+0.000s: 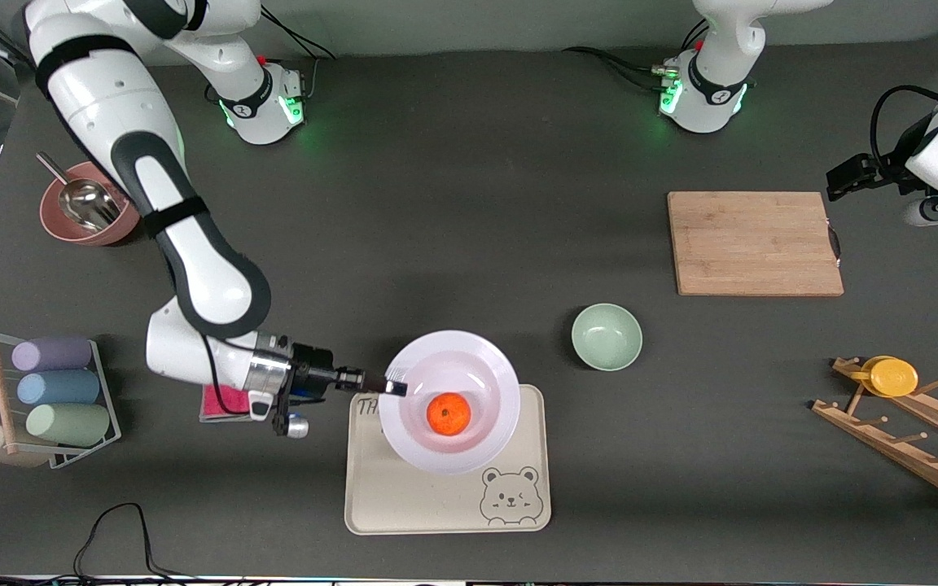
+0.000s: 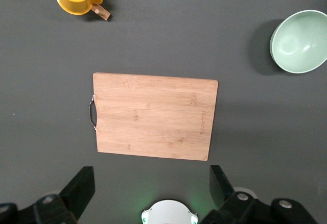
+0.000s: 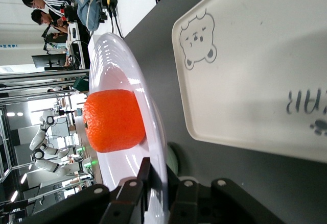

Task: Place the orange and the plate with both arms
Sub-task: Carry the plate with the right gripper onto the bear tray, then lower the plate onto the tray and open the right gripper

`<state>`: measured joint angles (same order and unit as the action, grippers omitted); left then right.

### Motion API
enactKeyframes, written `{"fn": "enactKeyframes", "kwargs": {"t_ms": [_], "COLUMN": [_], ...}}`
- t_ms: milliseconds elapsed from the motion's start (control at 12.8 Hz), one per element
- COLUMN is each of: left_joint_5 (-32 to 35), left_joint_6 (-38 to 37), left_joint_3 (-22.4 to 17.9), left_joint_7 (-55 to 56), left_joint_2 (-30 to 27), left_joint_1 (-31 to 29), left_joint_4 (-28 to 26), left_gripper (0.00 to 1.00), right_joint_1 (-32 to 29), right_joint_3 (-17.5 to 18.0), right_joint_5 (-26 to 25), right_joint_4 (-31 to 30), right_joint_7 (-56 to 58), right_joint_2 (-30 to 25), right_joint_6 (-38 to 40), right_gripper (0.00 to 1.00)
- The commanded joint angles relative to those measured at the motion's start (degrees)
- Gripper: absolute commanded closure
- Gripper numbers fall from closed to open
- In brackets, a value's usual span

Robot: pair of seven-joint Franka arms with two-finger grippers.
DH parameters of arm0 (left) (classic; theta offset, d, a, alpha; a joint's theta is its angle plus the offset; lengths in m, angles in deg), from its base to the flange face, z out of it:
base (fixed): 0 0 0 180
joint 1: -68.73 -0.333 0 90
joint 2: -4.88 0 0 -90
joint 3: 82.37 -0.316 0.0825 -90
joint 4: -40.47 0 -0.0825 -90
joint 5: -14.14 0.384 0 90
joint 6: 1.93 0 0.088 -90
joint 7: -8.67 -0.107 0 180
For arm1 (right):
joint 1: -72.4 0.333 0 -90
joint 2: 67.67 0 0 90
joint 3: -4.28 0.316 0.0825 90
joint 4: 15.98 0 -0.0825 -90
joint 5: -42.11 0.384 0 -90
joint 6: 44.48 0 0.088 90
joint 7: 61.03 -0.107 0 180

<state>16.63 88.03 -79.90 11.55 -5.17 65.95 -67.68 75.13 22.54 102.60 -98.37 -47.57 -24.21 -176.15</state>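
The robot's right gripper needs to release the white plate on the middle of the cream bear tray (image 1: 441, 459) (image 3: 268, 45), with the orange still on it.
The white plate (image 1: 469, 346) hangs just over the cream bear tray (image 1: 436, 505), apart from it in the right wrist view. My right gripper (image 1: 392, 386) is shut on the plate's rim at the side toward the right arm's end. The orange (image 1: 448, 413) rests in the plate's shallow centre. In the right wrist view the right gripper (image 3: 162, 178) pinches the plate (image 3: 127, 76), with the orange (image 3: 113, 121) on it and the tray (image 3: 255, 71) underneath. My left gripper (image 1: 848, 175) waits open and empty, high beside the cutting board; the left gripper (image 2: 152, 180) holds nothing.
A wooden cutting board (image 1: 754, 242) and a pale green bowl (image 1: 607, 336) lie toward the left arm's end. A wooden rack with a yellow cup (image 1: 892, 376) stands by that table edge. A pink bowl with a scoop (image 1: 82, 207) and a rack of pastel cups (image 1: 54, 391) stand at the right arm's end.
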Motion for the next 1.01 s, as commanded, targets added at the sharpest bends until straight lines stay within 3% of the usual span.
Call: {"fn": "enactKeyframes", "kwargs": {"t_ms": [0,311,857,934], "left_joint_5": [-0.64,-0.82,-0.73,-0.73], "left_joint_6": [0.39,0.3,0.39,0.39], "left_joint_3": [0.08,0.43,0.43,0.43], "left_joint_7": [-0.6,0.1,0.02,0.02], "left_joint_2": [-1.73,-1.73,-1.65,-1.56], "left_joint_1": [-0.03,0.32,0.32,0.32], "left_joint_4": [-0.75,-0.74,-0.83,-0.83], "left_gripper": [0.0,0.0,0.0,0.0], "right_joint_1": [-0.09,0.0,0.61,0.7], "right_joint_3": [-2.87,-3.33,-2.62,-2.62], "right_joint_5": [-2.65,-10.99,-11.0,-11.09], "right_joint_4": [15.2,21.48,22.19,22.19], "right_joint_7": [-1.68,-0.97,0.17,0.0], "right_joint_2": [9.43,18.14,23.16,23.08], "right_joint_6": [5.54,4.33,0.19,0.19], "right_gripper": [1.0,1.0,1.0,0.72]}}
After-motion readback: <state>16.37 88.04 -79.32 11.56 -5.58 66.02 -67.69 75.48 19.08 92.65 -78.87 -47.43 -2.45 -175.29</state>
